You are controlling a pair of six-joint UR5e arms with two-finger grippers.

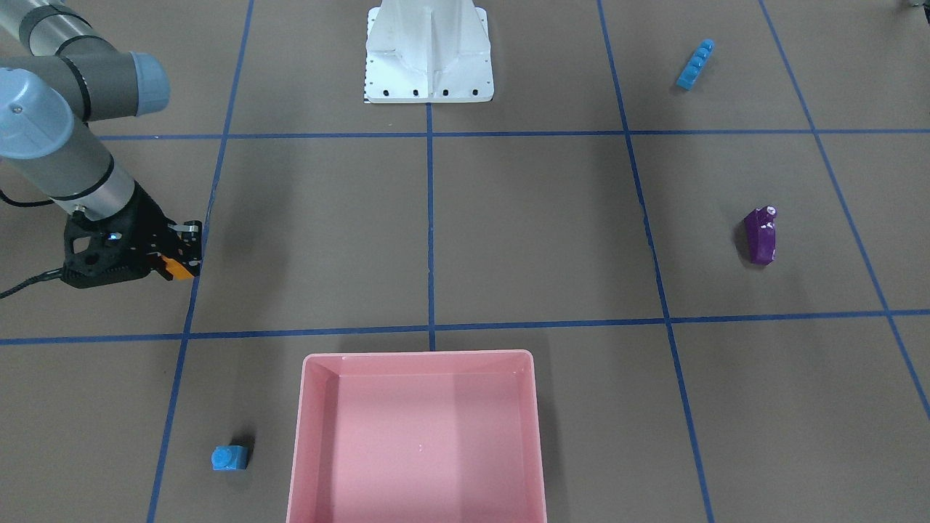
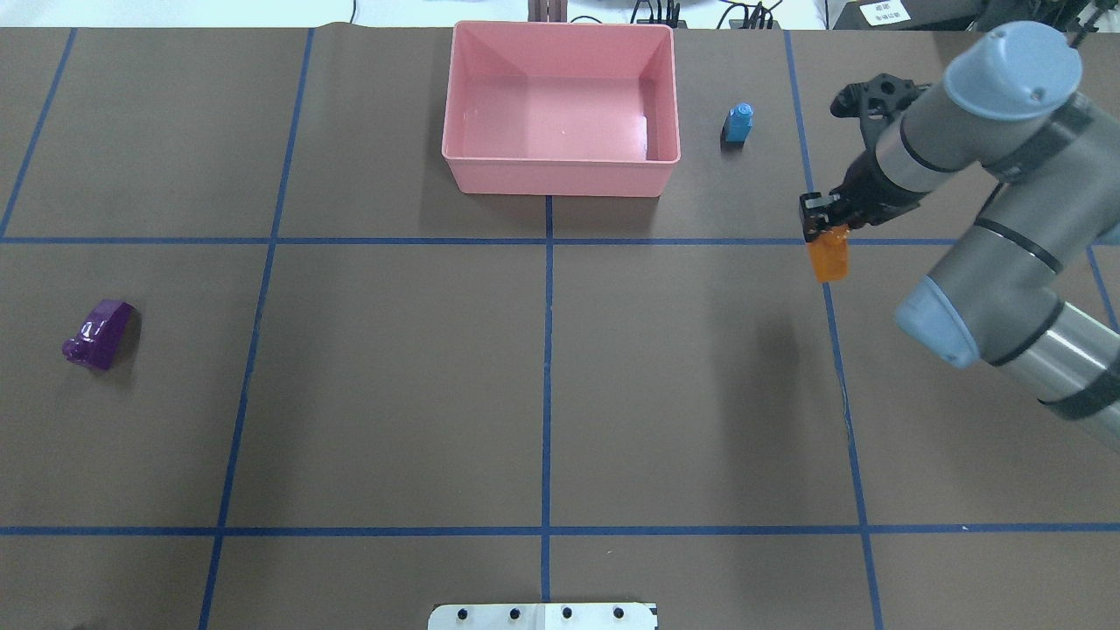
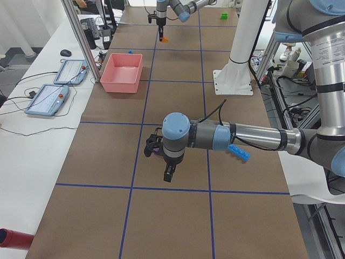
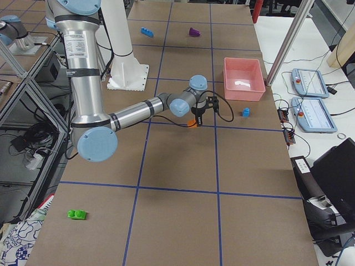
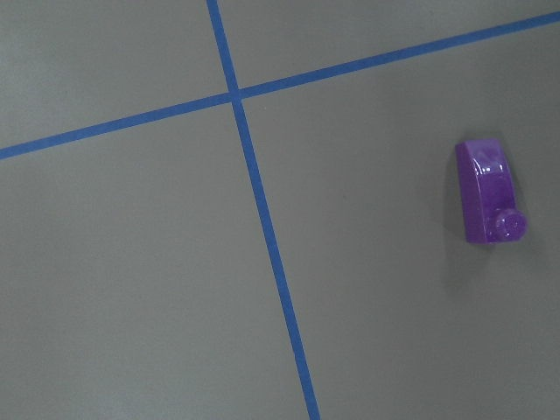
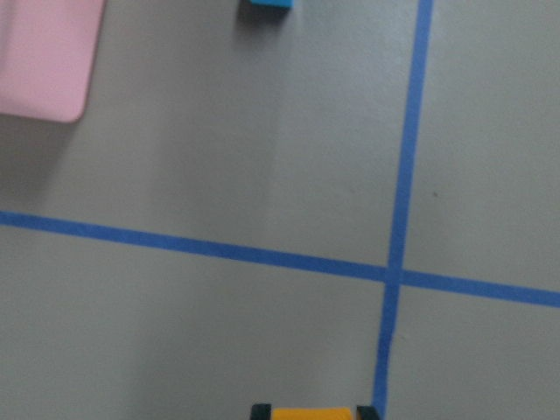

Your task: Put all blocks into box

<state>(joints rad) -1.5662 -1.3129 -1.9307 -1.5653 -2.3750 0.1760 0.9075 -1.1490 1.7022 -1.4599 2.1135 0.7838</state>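
My right gripper is going to release the orange block inside the pink box (image 1: 407, 428), mid-width, toward the side of the box nearest the robot base.
My right gripper (image 2: 826, 233) is shut on the orange block (image 2: 829, 258) and holds it above the table, to the right of the pink box (image 2: 560, 179). The box looks empty. The small light-blue block (image 2: 739, 122) stands between the box and the gripper. The purple sloped block (image 2: 101, 332) lies far left and shows in the left wrist view (image 5: 490, 191). The long light-blue block (image 1: 695, 64) lies near the robot's base. The green block (image 4: 76, 214) lies at the table's far right end. My left gripper (image 3: 168, 174) shows only in the exterior left view, near the purple block; I cannot tell its state.
The white robot base (image 1: 429, 65) stands at the table's near middle edge. Blue tape lines divide the brown table into squares. Teach pendants (image 3: 46, 100) lie on a side bench beyond the box.
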